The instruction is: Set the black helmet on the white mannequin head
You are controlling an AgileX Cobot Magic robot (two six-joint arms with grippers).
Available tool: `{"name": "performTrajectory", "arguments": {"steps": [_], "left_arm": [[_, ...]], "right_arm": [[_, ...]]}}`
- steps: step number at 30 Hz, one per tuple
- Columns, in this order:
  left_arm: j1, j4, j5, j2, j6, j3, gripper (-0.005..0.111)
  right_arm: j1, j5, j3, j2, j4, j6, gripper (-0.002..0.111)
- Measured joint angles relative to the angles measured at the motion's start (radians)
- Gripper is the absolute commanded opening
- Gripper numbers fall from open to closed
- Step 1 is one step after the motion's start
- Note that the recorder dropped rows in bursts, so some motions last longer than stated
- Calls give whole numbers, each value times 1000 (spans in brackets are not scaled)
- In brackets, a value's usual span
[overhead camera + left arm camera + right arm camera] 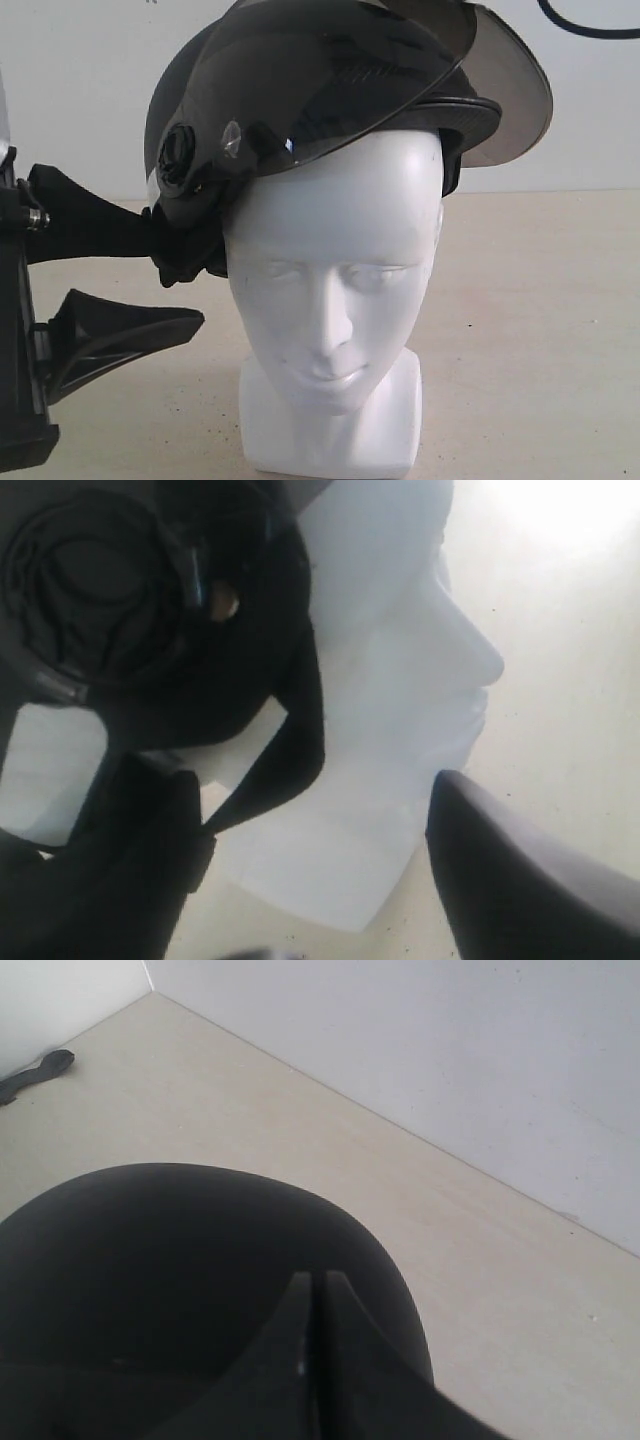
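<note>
The black helmet is tilted with its front edge high on the mannequin's forehead, so next my left gripper grabs the strap (190, 257) below the helmet's side pivot and pulls down.
The black helmet (300, 90) sits tilted on top of the white mannequin head (335, 290), with its smoky visor (330, 70) flipped up over the forehead. My left gripper (165, 275) is open beside the helmet's side pivot (178, 155). In the left wrist view the left gripper (315, 790) has its jaws spread wide in front of the mannequin's neck (330, 850), and a black strap (285, 765) touches one finger (120, 860). My right gripper (315, 1280) is shut with nothing held, right over the helmet's shell (160, 1260). It does not show in the exterior view.
The mannequin stands on a beige tabletop (530, 330) in front of a white wall (450, 1060). A black cable (590, 25) shows in front of the wall at the upper right. A small dark object (35, 1072) lies on the table near the corner.
</note>
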Motion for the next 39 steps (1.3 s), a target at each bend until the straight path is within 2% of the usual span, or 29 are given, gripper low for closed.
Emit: {"name": "performTrajectory", "arguments": {"steps": [4, 6, 7, 11, 13, 39], "left_arm": [[0, -15, -16, 25, 11, 0, 61], [0, -29, -25, 35, 14, 0, 56], [0, -41, -27, 36, 25, 0, 52], [0, -122, -29, 36, 97, 0, 14], [0, -159, -29, 36, 132, 0, 4], [4, -227, 38, 94, 247, -10, 4]], "right_arm": [[0, 0, 0, 0, 0, 0, 0], [0, 0, 0, 0, 0, 0, 0], [0, 0, 0, 0, 0, 0, 0], [0, 0, 0, 0, 0, 0, 0], [0, 0, 0, 0, 0, 0, 0], [0, 6, 0, -2, 6, 2, 0]]}}
